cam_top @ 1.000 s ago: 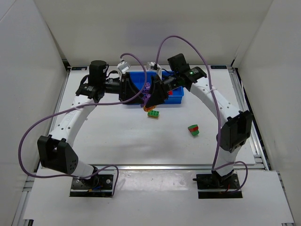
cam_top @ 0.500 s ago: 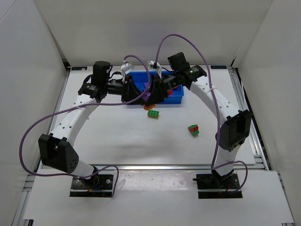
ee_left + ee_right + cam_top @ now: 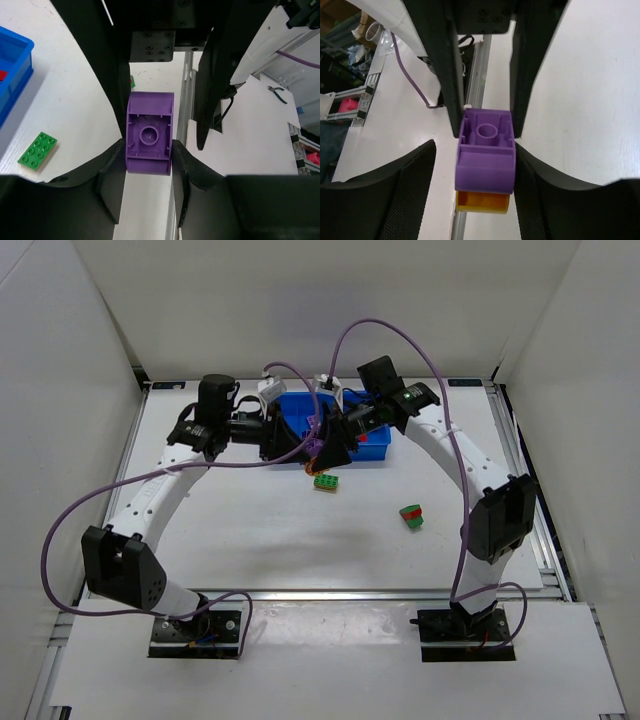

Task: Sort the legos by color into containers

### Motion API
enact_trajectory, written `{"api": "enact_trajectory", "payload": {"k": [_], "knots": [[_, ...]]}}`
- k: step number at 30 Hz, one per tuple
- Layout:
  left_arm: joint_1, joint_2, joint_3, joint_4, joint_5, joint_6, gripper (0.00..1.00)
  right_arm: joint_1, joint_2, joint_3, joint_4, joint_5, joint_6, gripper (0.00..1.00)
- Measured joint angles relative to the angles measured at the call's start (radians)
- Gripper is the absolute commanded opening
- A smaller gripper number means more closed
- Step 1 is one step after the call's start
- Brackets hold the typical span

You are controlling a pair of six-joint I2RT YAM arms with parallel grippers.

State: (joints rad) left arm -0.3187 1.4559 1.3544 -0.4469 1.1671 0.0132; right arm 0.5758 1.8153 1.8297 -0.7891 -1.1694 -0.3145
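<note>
Next, I grip the yellow lego [image 3: 482, 202] with my right gripper and pull it off, as that gripper's fingers are on either side of the purple lego in my left gripper.
A purple lego [image 3: 315, 436] hangs above the table just in front of the blue tray [image 3: 296, 404], between both grippers. My left gripper [image 3: 303, 438] is shut on one end of it; its pads press both sides of it in the left wrist view [image 3: 149, 132]. My right gripper [image 3: 328, 440] surrounds the other end. In the right wrist view [image 3: 486, 150] its left finger [image 3: 415, 175] stands apart from the purple lego while the right finger touches it. A yellow lego [image 3: 482, 202] is stuck under the purple one. A green lego [image 3: 325, 482] lies on the table below.
A red and green stack of legos [image 3: 411, 515] lies on the table to the right. A red lego [image 3: 385, 438] sits in the tray's right end. The tray corner [image 3: 12, 60] and the green lego [image 3: 37, 149] show in the left wrist view. White walls enclose the table.
My left gripper has moved right to meet the right gripper and has closed on the purple lego. The right arm has barely moved.
</note>
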Motion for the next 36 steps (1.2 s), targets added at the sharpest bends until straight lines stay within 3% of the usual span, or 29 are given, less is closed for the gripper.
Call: {"api": "enact_trajectory", "payload": {"k": [10,13,16,24,29,36], "knots": [[-0.011,-0.044,-0.04,0.125,-0.008,-0.045,0.1,0.001,-0.011,-0.072,-0.02,0.034,0.009,0.72],[-0.011,-0.044,-0.04,0.141,-0.008,-0.052,0.1,0.001,-0.013,-0.077,-0.028,0.035,0.003,0.68],[-0.011,-0.044,-0.04,0.142,-0.008,-0.055,0.1,0.0,-0.014,-0.078,-0.032,0.032,-0.006,0.54],[-0.011,-0.046,-0.05,0.143,-0.021,-0.055,0.1,-0.021,-0.014,-0.078,-0.03,0.0,0.011,0.45],[-0.01,-0.048,-0.052,0.157,-0.04,-0.056,0.1,-0.026,-0.014,-0.078,-0.023,-0.001,0.038,0.29],[-0.01,-0.056,-0.055,0.171,-0.053,-0.041,0.1,-0.034,-0.014,-0.078,-0.012,-0.012,0.091,0.36]]}}
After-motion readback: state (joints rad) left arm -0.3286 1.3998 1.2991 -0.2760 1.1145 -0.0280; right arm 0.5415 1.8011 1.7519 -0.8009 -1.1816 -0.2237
